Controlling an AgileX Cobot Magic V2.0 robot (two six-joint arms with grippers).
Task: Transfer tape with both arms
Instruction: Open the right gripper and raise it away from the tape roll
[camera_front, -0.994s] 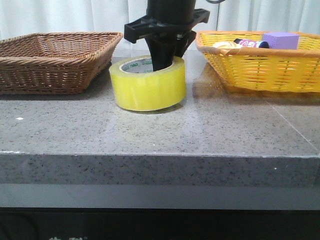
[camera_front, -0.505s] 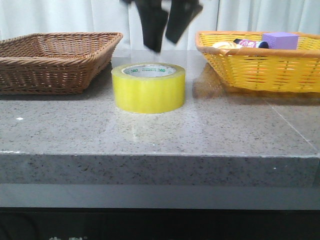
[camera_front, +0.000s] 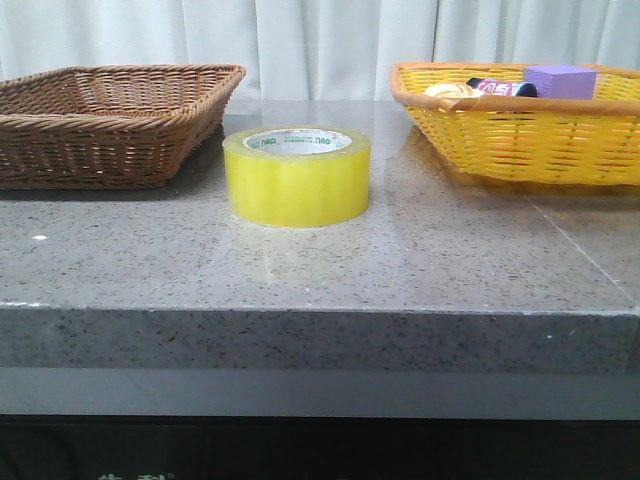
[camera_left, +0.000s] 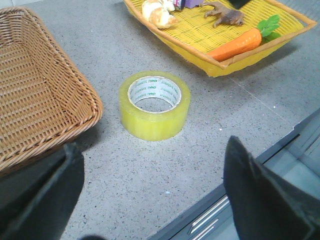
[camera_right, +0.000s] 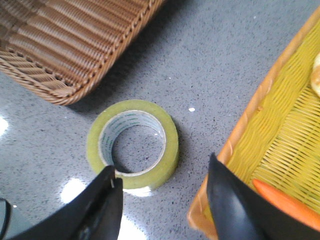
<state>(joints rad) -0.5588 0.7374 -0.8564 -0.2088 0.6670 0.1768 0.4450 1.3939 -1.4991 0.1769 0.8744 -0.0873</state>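
The near side (camera_front: 324, 190) (camera_left: 166, 125) of the tape, the side that looks toward the table's front edge, will be gripped by my left gripper.
The tape (camera_front: 297, 175) is a wide yellow roll with a white, green-printed core. It lies flat on the grey stone table between the two baskets. It also shows in the left wrist view (camera_left: 154, 105) and the right wrist view (camera_right: 132, 144). No arm shows in the front view. My left gripper (camera_left: 155, 195) is open and empty, well above the table near its front edge. My right gripper (camera_right: 162, 192) is open and empty, raised above the table beside the tape and the yellow basket's rim.
A brown wicker basket (camera_front: 60, 150) stands on the left. A yellow basket (camera_front: 520, 150) on the right holds a carrot (camera_left: 235, 42), a purple block (camera_front: 560, 78) and other small items. The table's front edge (camera_front: 320, 312) runs across the view.
The gripper that stood in the tape's core has let go and risen out of the top of the front view. The tape stays flat on the table.
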